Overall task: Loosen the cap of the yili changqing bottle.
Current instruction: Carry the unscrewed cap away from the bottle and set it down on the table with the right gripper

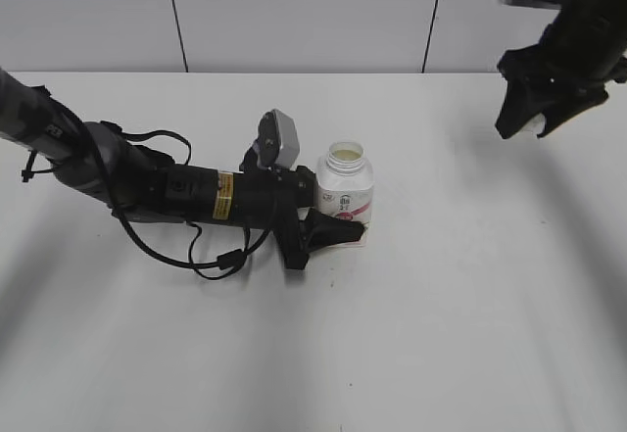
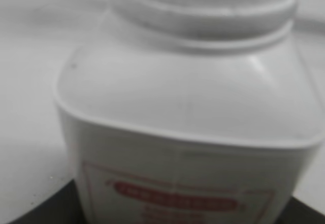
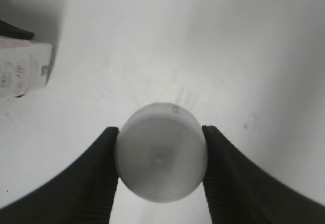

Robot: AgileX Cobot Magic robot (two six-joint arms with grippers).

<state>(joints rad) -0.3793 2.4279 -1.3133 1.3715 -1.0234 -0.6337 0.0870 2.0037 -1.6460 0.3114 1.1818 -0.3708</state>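
Note:
My right gripper is going to let go of the white cap, now raised above the table, on the bare table (image 1: 572,249), well past the bottle and opposite my left arm.
The yili changqing bottle (image 1: 345,197) stands upright at the table's middle, its wide neck open with no cap on it. My left gripper (image 1: 335,232) is shut on the bottle's lower body; the left wrist view shows the bottle (image 2: 188,112) very close and blurred, with black jaws at the bottom corners. My right gripper (image 1: 530,119) is raised at the far right and shut on the round white cap (image 3: 161,151), held between both black fingers above the table. The bottle's edge shows at the left of the right wrist view (image 3: 23,69).
The white table (image 1: 470,305) runs to a pale panelled wall at the back. My left arm (image 1: 147,182) lies low across the table's left half with a loose black cable loop (image 1: 211,256) beside it.

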